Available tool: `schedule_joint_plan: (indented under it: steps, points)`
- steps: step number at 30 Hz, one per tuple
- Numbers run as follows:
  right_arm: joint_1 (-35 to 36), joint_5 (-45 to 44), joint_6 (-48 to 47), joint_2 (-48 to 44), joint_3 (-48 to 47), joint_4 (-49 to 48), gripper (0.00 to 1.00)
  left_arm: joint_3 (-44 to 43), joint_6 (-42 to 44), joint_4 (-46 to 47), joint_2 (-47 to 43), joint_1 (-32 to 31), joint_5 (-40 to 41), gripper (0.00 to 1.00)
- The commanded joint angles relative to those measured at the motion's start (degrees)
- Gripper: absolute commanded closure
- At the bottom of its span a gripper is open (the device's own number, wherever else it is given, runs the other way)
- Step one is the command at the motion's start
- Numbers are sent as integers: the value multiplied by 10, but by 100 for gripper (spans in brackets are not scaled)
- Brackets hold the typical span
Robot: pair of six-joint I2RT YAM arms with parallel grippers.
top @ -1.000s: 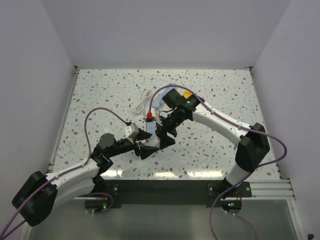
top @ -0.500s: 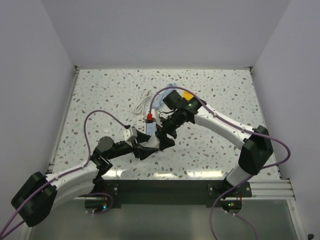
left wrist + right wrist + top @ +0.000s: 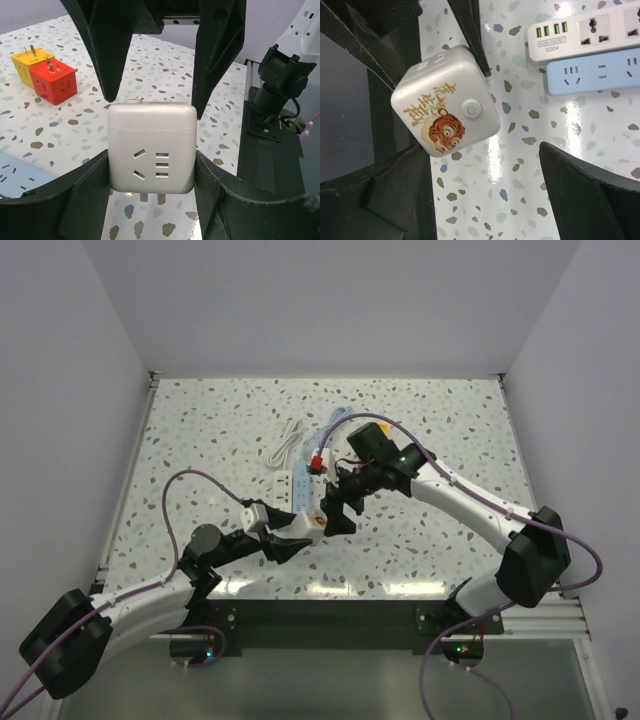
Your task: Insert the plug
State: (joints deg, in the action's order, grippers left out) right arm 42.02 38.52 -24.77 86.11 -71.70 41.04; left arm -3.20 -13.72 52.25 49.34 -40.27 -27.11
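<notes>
The robot's left gripper has the white plug at an angle to the right gripper's open fingers, so next the right gripper lines up and takes the plug's free sides (image 3: 152,162).
The plug (image 3: 151,147) is a white cube with sockets on its face and two prongs pointing down. It carries a tiger picture and a round button (image 3: 445,107). My left gripper (image 3: 151,165) is shut on its two sides and holds it above the table (image 3: 310,521). My right gripper (image 3: 485,185) is open, with its fingers (image 3: 107,45) spread on either side just behind the cube and not touching it. A white power strip (image 3: 590,27) and a blue one (image 3: 600,75) lie flat a short way beyond the cube.
A red cube plug (image 3: 52,82) and a yellow one (image 3: 30,62) stand prongs up on the table past the strips. The strips' white cable (image 3: 290,435) coils toward the back. White walls enclose the speckled table (image 3: 450,420) on three sides.
The right gripper has opened and let go of the white cube, and its arm has drawn back to the right. The left gripper has closed on the cube and now holds it alone.
</notes>
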Motion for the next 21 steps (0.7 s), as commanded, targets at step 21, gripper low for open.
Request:
schedule_joint_plan:
  steps: [21]
  points:
    - [-25, -77, 480, -137, 118, -342, 2, 7, 83, 92, -15, -27, 181, 100]
